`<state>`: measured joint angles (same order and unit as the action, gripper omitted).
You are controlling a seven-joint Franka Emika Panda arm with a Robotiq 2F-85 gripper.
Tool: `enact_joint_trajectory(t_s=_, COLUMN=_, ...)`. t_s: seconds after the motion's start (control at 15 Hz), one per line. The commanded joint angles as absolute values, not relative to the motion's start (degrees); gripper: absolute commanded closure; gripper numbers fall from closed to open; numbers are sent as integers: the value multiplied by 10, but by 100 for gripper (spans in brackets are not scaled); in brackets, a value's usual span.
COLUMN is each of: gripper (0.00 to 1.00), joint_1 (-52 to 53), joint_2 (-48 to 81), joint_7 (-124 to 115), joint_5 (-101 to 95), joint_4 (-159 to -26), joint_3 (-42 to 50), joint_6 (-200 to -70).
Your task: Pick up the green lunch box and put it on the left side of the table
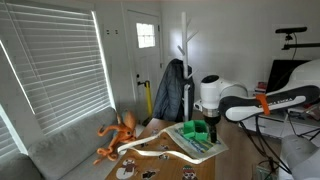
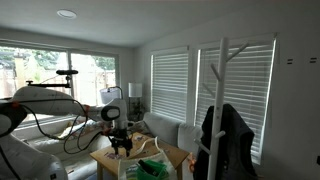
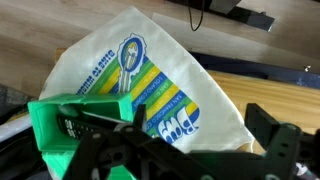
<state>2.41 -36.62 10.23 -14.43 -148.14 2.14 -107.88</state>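
Note:
My gripper needs to grab the green lunch box by the short side (image 1: pixel 198 121) (image 3: pixel 84 101) that is closest to the coat rack.
The green lunch box (image 3: pixel 62 128) is a bright green plastic container at the lower left of the wrist view. It also shows on the wooden table (image 1: pixel 160 140) in both exterior views (image 1: pixel 192 133) (image 2: pixel 152 169). My gripper (image 3: pixel 200 125) is open. Its black fingers straddle a white cloth bag (image 3: pixel 150 70) with a blue, yellow and green print. The box lies just beside the left finger, not between the fingers. In the exterior views the gripper (image 1: pixel 211 128) (image 2: pixel 121 137) hangs low over the table, right next to the box.
An orange tentacled toy (image 1: pixel 118 132) sits at one end of the table (image 2: pixel 110 158), with a white curved object (image 1: pixel 160 152) and small dark items near it. A grey sofa (image 1: pixel 60 150), a coat rack (image 2: pixel 222 100) and cables (image 2: pixel 50 125) stand around the table.

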Motion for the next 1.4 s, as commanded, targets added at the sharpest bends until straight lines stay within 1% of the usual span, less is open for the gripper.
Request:
enact_joint_trajectory(t_s=0.0, gripper=0, joint_1=12, joint_2=-398, joint_7=150, joint_5=-98, joint_4=-1505, joint_3=81, joint_6=-1081)
enact_joint_trajectory(t_s=0.07, gripper=0, joint_1=12, joint_2=-373, joint_7=131, joint_5=-122, joint_4=-1491, joint_3=55, joint_6=-1079)
enact_joint_trajectory(t_s=0.33, gripper=0, joint_1=6, joint_2=-381, joint_7=144, joint_5=-105, joint_4=-1495, joint_3=74, joint_6=-1079)
enact_joint_trajectory(t_s=0.47, gripper=0, joint_1=-23, joint_2=-356, joint_7=103, joint_5=-142, joint_4=-1486, joint_3=68, joint_6=-1116)
enact_joint_trajectory(t_s=0.8, gripper=0, joint_1=-97, joint_2=-287, joint_7=133, joint_5=-216, joint_4=-1427, joint_3=117, joint_6=-1171)
enact_joint_trajectory(t_s=1.13, gripper=0, joint_1=-101, joint_2=-207, joint_7=218, joint_5=-158, joint_4=-1345, joint_3=175, joint_6=-1149)
enact_joint_trajectory(t_s=1.2, gripper=0, joint_1=-110, joint_2=-248, joint_7=198, joint_5=-184, joint_4=-1387, joint_3=161, joint_6=-1168)
enact_joint_trajectory(t_s=1.33, gripper=0, joint_1=-110, joint_2=-223, joint_7=206, joint_5=-172, joint_4=-1366, joint_3=168, joint_6=-1166)
